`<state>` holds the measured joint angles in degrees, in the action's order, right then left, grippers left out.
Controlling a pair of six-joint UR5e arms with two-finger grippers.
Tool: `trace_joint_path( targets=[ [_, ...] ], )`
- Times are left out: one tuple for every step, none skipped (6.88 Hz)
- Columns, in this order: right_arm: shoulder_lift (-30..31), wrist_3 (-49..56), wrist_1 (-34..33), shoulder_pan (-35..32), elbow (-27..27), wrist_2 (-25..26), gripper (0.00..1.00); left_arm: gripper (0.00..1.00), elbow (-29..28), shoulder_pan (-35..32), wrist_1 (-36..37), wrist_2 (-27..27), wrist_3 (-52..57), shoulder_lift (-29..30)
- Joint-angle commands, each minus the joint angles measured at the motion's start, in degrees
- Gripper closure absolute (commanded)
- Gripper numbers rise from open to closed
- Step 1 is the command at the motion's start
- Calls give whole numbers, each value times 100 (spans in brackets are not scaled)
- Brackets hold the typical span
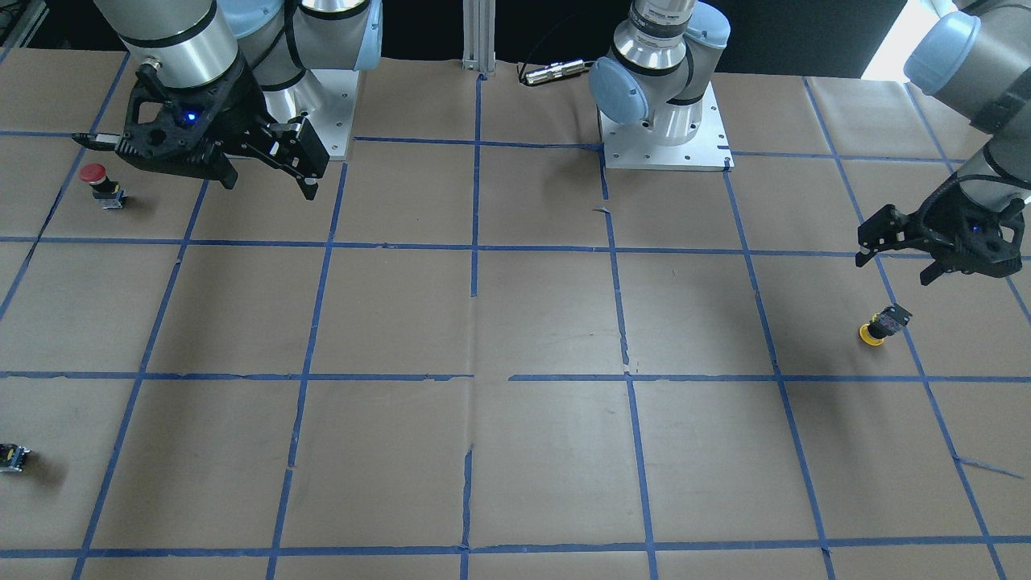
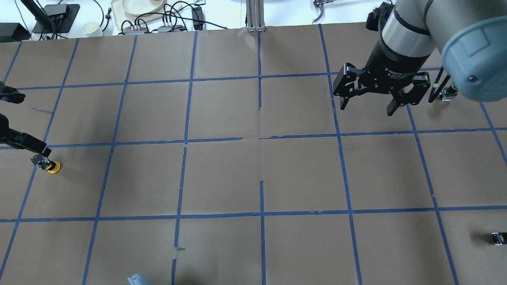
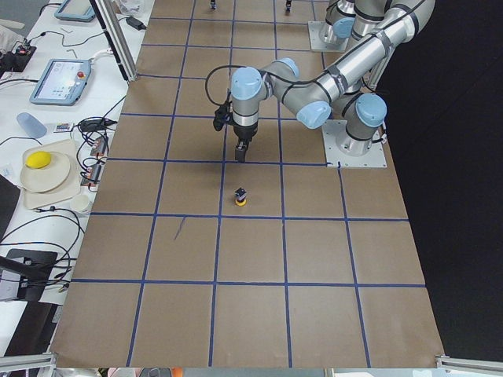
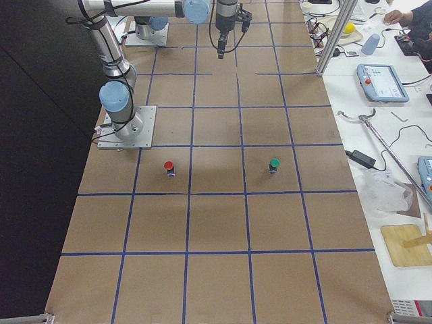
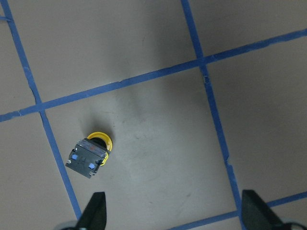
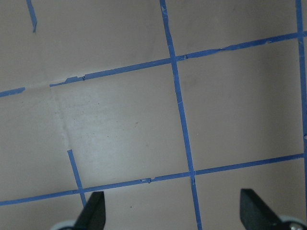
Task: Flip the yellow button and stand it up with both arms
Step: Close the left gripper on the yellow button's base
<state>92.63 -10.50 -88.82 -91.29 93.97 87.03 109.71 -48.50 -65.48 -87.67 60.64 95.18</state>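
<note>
The robot's left gripper will close on the grey terminal base [image 1: 892, 319] [image 5: 88, 157] of the yellow button and leave the yellow cap free.
The yellow button [image 1: 882, 326] rests upside down on the brown paper, yellow cap down and grey terminal base up. It also shows in the overhead view [image 2: 48, 164], the exterior left view [image 3: 241, 196] and the left wrist view [image 5: 91, 154]. My left gripper [image 1: 898, 262] is open and empty, hovering above and just beside the button. In the left wrist view [image 5: 175, 215] the button lies close to one fingertip [image 5: 96, 211]. My right gripper [image 2: 367, 107] is open and empty, held high over the table's other end, far from the button; it also shows in the front view [image 1: 270, 185].
A red-capped button [image 1: 101, 181] stands near the right arm's base plate [image 1: 334, 121]. A tiny dark part [image 1: 12, 457] lies at that end's edge. A green-capped button [image 4: 274, 164] shows in the exterior right view. Blue tape lines grid the paper.
</note>
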Motion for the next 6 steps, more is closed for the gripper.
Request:
trace_joint_path(
  targets=[
    [0, 56, -21, -3, -2, 7, 0, 1, -11, 350, 822, 136, 1592, 709],
    [0, 56, -47, -3, -2, 7, 0, 1, -37, 359, 1157, 127, 1782, 991],
    [-8, 48, -65, -12, -2, -45, 0, 1, 50, 342, 1291, 127, 1993, 1203],
    [-8, 48, -65, -12, 7, -46, 0, 1, 42, 333, 1370, 110, 2204, 1361],
    [-17, -5, -83, -12, 42, -20, 0, 1, 51, 341, 1389, 84, 2502, 1441],
    [-35, -327, -65, 32, 59, 15, 0, 1, 25, 333, 1389, 92, 2548, 1477]
  ],
)
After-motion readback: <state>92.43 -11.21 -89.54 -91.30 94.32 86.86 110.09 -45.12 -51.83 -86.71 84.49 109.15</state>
